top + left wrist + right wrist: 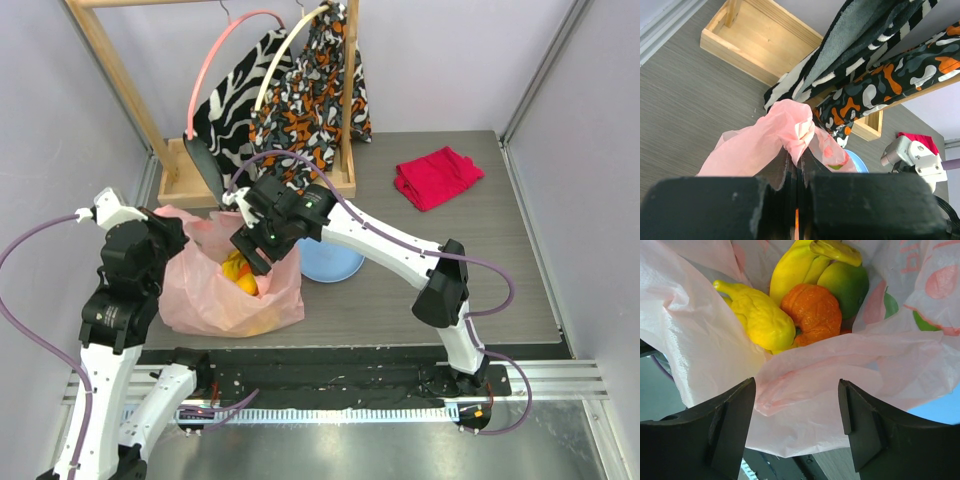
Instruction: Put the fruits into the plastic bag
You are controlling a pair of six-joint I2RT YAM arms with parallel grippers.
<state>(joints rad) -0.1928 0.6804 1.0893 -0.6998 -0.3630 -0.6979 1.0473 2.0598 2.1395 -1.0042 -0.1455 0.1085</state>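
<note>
The bag's rim sags by the fruits as my left gripper holds up just one side, so my right gripper needs to pinch the bag's loose fold [790,392] and pull it up.
The pale-pink plastic bag [225,290] stands at the table's near left with its mouth open. In the right wrist view the bag [805,390] holds the yellow bananas [790,270], a small orange [812,312] pumpkin, a green-yellow round fruit [845,285] and a bumpy yellow fruit [762,317]. The red apple is hidden. My left gripper [799,165] is shut on the bag's rim [795,127] and holds it up at the left. My right gripper [797,405] is open and empty just above the bag's mouth; it also shows in the top view [255,248].
A blue plate [330,262] lies right of the bag, under the right arm. A wooden rack [265,185] with patterned garments [300,90] stands behind the bag. A folded red cloth [437,177] lies at the far right.
</note>
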